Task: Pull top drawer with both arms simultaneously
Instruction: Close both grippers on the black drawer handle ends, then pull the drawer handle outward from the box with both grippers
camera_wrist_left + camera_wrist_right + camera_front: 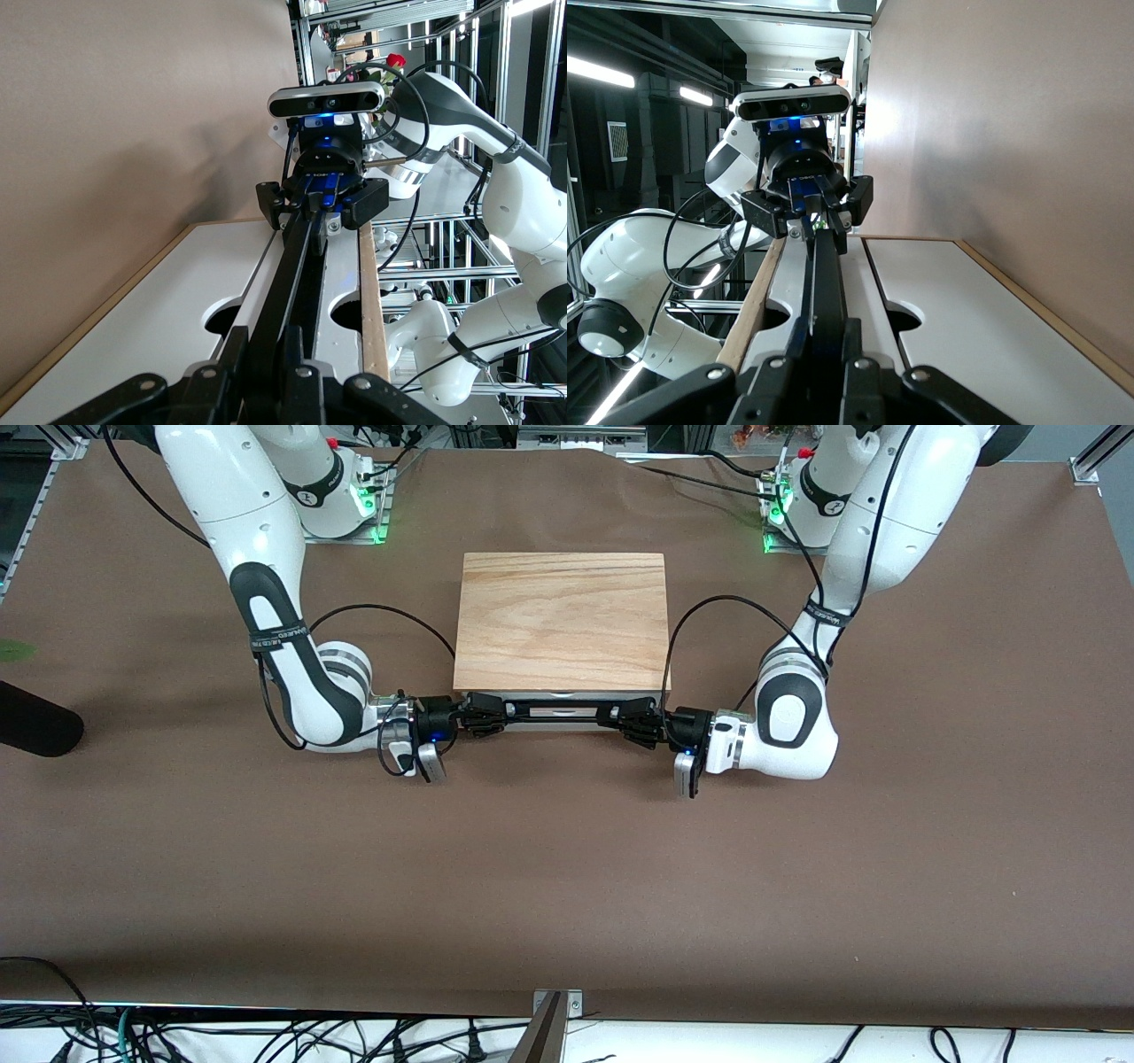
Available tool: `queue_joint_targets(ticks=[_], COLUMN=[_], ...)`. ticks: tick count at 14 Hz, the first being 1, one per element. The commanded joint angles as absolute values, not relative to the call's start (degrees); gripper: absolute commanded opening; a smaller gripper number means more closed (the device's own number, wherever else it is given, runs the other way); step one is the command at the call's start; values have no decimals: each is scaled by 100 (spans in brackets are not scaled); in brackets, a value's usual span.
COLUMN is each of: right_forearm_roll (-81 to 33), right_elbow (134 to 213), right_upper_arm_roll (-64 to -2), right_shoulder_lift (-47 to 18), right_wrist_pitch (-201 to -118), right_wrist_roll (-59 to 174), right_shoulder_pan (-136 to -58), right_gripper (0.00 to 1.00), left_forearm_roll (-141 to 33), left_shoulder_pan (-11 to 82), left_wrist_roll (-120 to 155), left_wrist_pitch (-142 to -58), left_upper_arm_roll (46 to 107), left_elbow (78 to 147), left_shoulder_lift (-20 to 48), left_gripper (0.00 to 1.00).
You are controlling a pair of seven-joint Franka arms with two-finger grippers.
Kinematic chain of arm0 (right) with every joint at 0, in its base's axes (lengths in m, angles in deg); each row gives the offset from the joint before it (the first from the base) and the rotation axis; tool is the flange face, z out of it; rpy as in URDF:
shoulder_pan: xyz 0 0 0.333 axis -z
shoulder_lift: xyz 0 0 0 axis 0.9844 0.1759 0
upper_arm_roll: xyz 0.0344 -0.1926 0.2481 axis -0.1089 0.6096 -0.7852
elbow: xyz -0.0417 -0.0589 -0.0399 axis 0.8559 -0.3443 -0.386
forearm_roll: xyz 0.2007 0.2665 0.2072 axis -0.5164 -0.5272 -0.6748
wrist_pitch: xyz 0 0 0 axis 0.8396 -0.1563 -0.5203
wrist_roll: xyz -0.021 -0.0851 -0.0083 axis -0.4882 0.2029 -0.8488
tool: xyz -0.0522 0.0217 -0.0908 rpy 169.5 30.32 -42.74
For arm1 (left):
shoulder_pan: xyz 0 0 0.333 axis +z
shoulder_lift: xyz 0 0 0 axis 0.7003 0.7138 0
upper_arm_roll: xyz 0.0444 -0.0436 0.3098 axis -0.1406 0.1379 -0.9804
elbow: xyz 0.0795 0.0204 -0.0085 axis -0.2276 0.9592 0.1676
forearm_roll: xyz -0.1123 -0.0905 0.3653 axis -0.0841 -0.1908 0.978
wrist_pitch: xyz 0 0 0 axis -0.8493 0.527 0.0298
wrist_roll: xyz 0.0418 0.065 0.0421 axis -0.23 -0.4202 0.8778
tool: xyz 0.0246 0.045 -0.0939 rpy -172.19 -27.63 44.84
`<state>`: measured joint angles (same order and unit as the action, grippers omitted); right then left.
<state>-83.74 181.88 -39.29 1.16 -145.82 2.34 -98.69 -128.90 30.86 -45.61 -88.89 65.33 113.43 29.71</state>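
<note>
The robot's left gripper will release the top drawer's black bar handle above the brown table cover in front of the cabinet point(560, 802).
The top drawer's white front panel point(560, 696) shows as a thin strip under the cabinet's light-wood top slab point(562, 620). None of its tray floor shows. Its black bar handle point(560, 710) runs across the front. My right gripper point(483, 716) is shut on the handle's end toward the right arm. My left gripper point(634, 723) is shut on the other end. In the left wrist view my left gripper point(266, 341) clamps the handle point(292, 266), and the right gripper point(323, 202) faces it. In the right wrist view my right gripper point(825, 332) clamps the handle point(827, 274), facing the left gripper point(808, 208).
The cabinet stands mid-table on the brown table cover point(567, 886). The lower white front panel point(151, 310) lies between the handle and the table, also seen in the right wrist view point(957, 310). A black object point(35, 726) lies at the right arm's end of the table.
</note>
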Motion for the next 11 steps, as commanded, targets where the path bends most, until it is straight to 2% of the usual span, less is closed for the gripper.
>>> queue_joint_targets(ticks=[1, 8, 11], right_forearm_roll=[-8505, -8435, -8417], right_elbow=[18188, 17512, 16986], right_upper_arm_roll=[-3944, -3917, -3917], right_shoulder_lift=[59, 164, 427], right_wrist_pitch=[-14607, -14844, -15038], right_wrist_roll=[101, 1012, 1217], right_shoulder_pan=[-9868, -9850, -9859], right_gripper=[9, 8, 8], left_forearm_roll=[-13070, -13026, -12982], left_shoulder_pan=[3109, 3180, 3197], left_wrist_roll=[-4659, -4466, -4045], left_wrist_pitch=[-9013, -9013, -9013], left_upper_arm_roll=[6578, 6552, 6516], left_elbow=[11363, 10354, 9643], left_shoulder_lift=[2960, 3627, 4031], left_gripper=[10, 11, 10])
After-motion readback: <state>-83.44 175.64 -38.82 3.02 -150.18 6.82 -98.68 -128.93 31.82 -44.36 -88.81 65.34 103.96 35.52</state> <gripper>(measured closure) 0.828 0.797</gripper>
